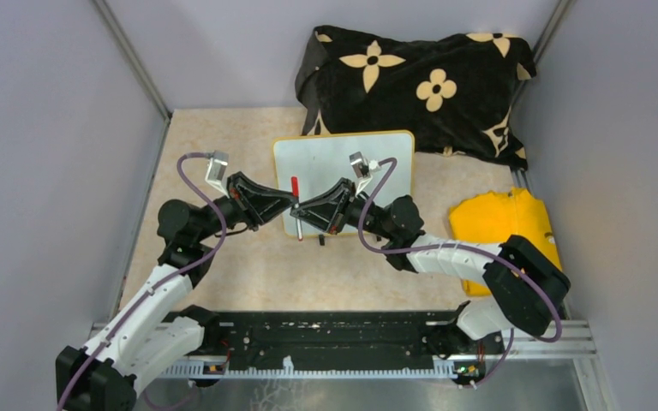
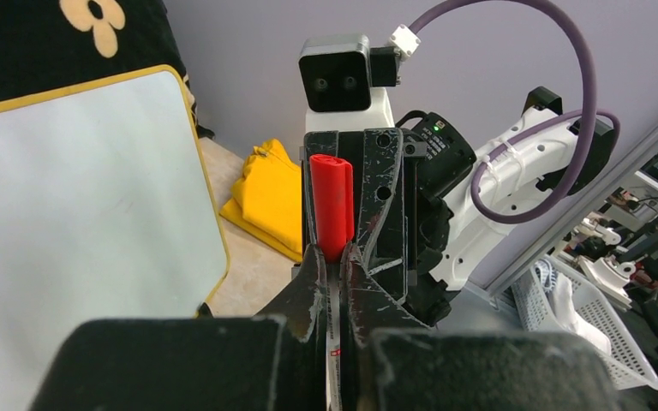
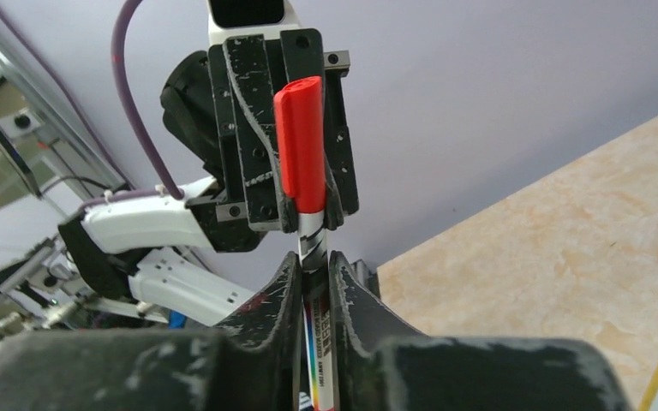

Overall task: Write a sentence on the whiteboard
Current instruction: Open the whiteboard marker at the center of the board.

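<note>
My left gripper is holding the marker just below the cap, so it should open and take hold of the red cap [image 1: 295,186] before it pulls the cap off.
The whiteboard [image 1: 343,158] [image 2: 77,214] lies flat at mid table, white with a thin yellow frame. No sentence shows on its visible face. A marker [image 1: 295,187] with a red cap [image 2: 331,205] [image 3: 302,154] and a white printed barrel is held above the board's near left corner. My left gripper [image 1: 294,204] [image 2: 332,255] comes in from the left, shut on the marker just below the cap. From the right, my right gripper [image 1: 302,214] [image 3: 313,261] is shut on the barrel, its fingertips facing the left ones.
A black flower-patterned cloth [image 1: 411,81] is heaped behind the board. A folded yellow cloth [image 1: 501,223] [image 2: 270,201] lies at the right. Grey walls stand on three sides, and a black metal rail [image 1: 334,338] runs along the near edge.
</note>
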### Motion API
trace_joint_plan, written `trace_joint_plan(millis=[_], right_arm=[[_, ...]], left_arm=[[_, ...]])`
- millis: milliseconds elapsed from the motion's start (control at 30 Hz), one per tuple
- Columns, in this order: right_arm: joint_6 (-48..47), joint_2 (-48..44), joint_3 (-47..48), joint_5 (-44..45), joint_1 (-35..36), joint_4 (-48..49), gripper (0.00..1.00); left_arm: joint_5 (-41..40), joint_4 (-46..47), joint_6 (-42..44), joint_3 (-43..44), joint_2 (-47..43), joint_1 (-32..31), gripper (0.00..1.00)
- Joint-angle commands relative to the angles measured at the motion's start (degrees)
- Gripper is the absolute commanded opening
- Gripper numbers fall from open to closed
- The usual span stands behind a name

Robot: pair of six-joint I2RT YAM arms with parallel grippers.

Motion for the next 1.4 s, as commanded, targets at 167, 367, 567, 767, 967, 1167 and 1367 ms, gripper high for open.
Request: trace_joint_plan(millis=[167, 367, 567, 767, 967, 1167, 1367], right_arm=[[-6.6, -4.0, 3.0, -3.9, -0.4, -7.8, 0.00], [-12.0, -7.6, 2.5, -5.6, -0.3, -16.8, 0.00], [-15.8, -10.6, 1.9, -6.0, -0.3, -21.7, 0.00], [-17.8, -11.8, 1.8, -5.5, -0.3, -23.4, 0.00], [-19.2, -11.7, 2.8, -5.6, 0.3, -25.0, 0.00], [-20.1, -11.7, 3.4, -5.5, 0.8, -26.0, 0.00], [-21.1, -11.8, 4.3, -5.0, 1.5, -27.0, 0.00]], left_arm=[[0.5, 1.6, 0.8, -0.2, -2.2, -0.2, 0.46], [2.1, 2.2, 0.8, 0.2, -2.6, -0.2, 0.62], [3.5, 2.5, 0.2, 0.5, -1.7, -0.2, 0.56], [5.7, 2.0, -0.7, 1.5, 0.6, -0.2, 0.52], [7.2, 2.7, -1.4, 1.8, 1.7, -0.2, 0.48], [8.0, 3.0, -1.8, 2.0, 2.7, -0.2, 0.30], [10.1, 2.9, -2.3, 2.8, 4.5, -0.2, 0.38]])
